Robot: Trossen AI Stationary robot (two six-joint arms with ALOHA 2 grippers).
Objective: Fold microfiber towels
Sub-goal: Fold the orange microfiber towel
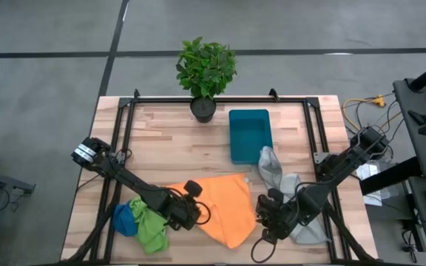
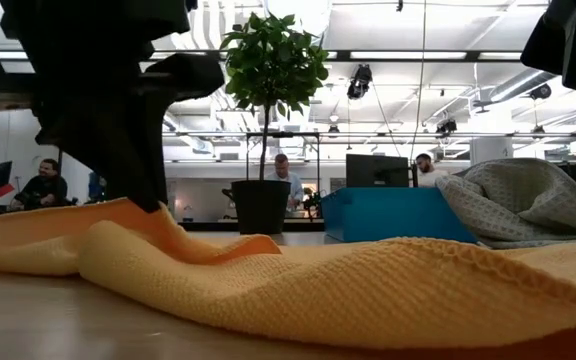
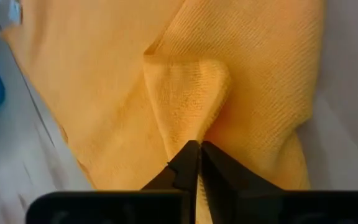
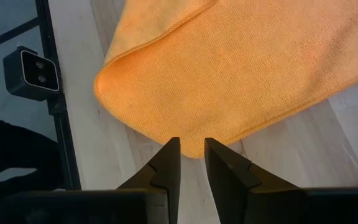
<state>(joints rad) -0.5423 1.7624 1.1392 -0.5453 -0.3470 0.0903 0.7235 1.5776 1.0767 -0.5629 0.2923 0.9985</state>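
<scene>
My left gripper will release the orange towel's corner at the table's front edge (image 1: 171, 257), beside the lime green towel.
The orange towel (image 1: 224, 203) lies spread and rumpled on the table near its front edge. My left gripper (image 1: 194, 213) is at the towel's left edge and is shut on it (image 3: 199, 144). My right gripper (image 1: 262, 219) is at the towel's right near edge. It is open by a narrow gap, and its fingertips (image 4: 191, 142) stand on either side of the towel's rounded folded edge (image 4: 188, 149). The lime green towel (image 1: 151, 227) and the blue towel (image 1: 124, 219) lie bunched at the front left. The pale grey towel (image 1: 287, 185) lies crumpled at the right. My left gripper pinches a raised fold of the orange towel (image 3: 191, 118) between its two fingers. The cloth puckers into a ridge at the fingertips. The rest of the towel lies slack on the table.
A teal bin (image 1: 250, 134) stands at the back centre, with a potted plant (image 1: 205, 74) to the left of it at the far edge. The grey towel reaches from the bin's near corner to the front right. People sit in the room beyond the table.
</scene>
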